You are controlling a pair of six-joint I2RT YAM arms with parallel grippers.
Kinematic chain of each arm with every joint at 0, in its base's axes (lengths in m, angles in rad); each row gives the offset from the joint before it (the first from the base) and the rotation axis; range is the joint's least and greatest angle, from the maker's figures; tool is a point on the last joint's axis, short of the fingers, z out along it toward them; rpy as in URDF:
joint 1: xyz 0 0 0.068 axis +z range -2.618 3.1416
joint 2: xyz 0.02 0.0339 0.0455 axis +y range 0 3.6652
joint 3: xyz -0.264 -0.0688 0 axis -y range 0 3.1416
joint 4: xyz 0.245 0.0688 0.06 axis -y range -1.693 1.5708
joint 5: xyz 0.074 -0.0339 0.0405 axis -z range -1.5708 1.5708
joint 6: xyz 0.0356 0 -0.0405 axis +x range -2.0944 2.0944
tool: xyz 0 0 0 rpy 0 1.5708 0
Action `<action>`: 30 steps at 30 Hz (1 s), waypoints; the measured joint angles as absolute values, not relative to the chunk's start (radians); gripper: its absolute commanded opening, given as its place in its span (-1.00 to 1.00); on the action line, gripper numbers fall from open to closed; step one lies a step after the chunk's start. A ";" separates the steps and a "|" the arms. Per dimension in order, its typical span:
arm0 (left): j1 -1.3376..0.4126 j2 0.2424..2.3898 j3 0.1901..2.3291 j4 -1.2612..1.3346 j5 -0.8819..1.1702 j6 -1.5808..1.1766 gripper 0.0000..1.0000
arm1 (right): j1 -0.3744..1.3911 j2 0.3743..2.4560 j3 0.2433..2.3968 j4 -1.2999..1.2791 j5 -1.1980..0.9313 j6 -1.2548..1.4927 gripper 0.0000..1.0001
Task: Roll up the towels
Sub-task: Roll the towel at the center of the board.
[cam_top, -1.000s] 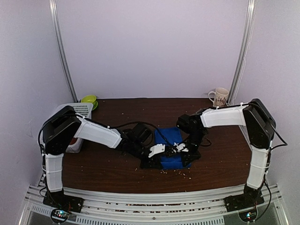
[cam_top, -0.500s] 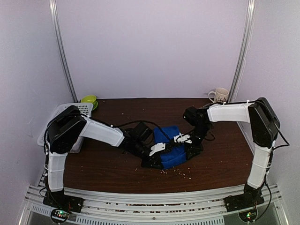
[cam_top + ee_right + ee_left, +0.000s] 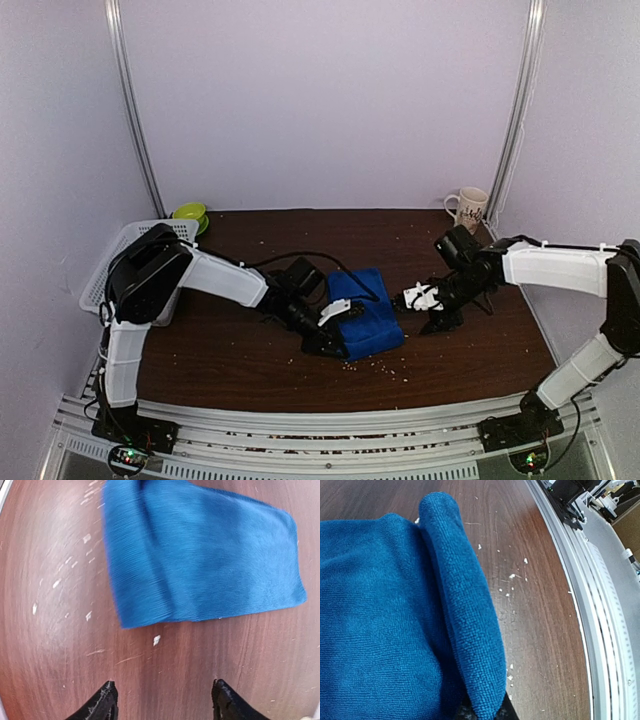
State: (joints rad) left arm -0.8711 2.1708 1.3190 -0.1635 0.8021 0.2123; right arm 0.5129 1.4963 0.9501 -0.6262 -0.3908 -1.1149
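My left gripper is holding one end of the fold of the crooked blue towel, so next my right gripper takes the fold's loose end (image 3: 397,339) before rolling.
A royal blue towel (image 3: 367,313) lies folded in the middle of the brown table (image 3: 220,350). My left gripper (image 3: 336,336) is at its near-left edge, shut on a rolled fold of the blue towel (image 3: 465,615), whose end sits between the dark fingertips (image 3: 507,711). My right gripper (image 3: 420,300) has drawn back to the towel's right and stands open over bare wood. In the right wrist view its two black fingertips (image 3: 106,700) are wide apart with nothing between them, and the blue towel (image 3: 210,565) lies just ahead. The small mint-green towel is out of view.
A white patterned mug (image 3: 468,207) stands at the back right corner. A white basket (image 3: 110,275) sits at the left edge, with a green bowl (image 3: 190,213) behind it. White crumbs (image 3: 385,367) dot the wood near the towel. The metal rail (image 3: 580,605) runs along the near edge.
My right gripper has let go of the blue towel, opened, and pulled away to the right. The left gripper has kept its hold and the fold has shifted slightly rightward.
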 measured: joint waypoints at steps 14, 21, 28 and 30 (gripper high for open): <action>-0.854 2.235 1.441 -0.286 0.851 0.113 -1.00 | 0.761 1.149 0.341 0.152 -0.268 -1.314 0.42; -0.847 2.273 1.513 -0.346 0.856 0.076 -1.00 | 0.873 1.327 0.289 0.410 -0.102 -1.313 0.36; -0.843 2.278 1.515 -0.352 0.868 0.075 -1.00 | 0.920 1.499 0.289 0.667 0.052 -1.310 0.33; -0.842 2.278 1.515 -0.353 0.870 0.075 -1.00 | 0.925 1.536 0.290 0.722 0.086 -1.311 0.28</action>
State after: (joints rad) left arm -0.8421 2.2780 1.5150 -0.3527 0.8696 0.0746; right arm 0.9253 1.5356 0.2901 0.7216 0.0856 -1.3106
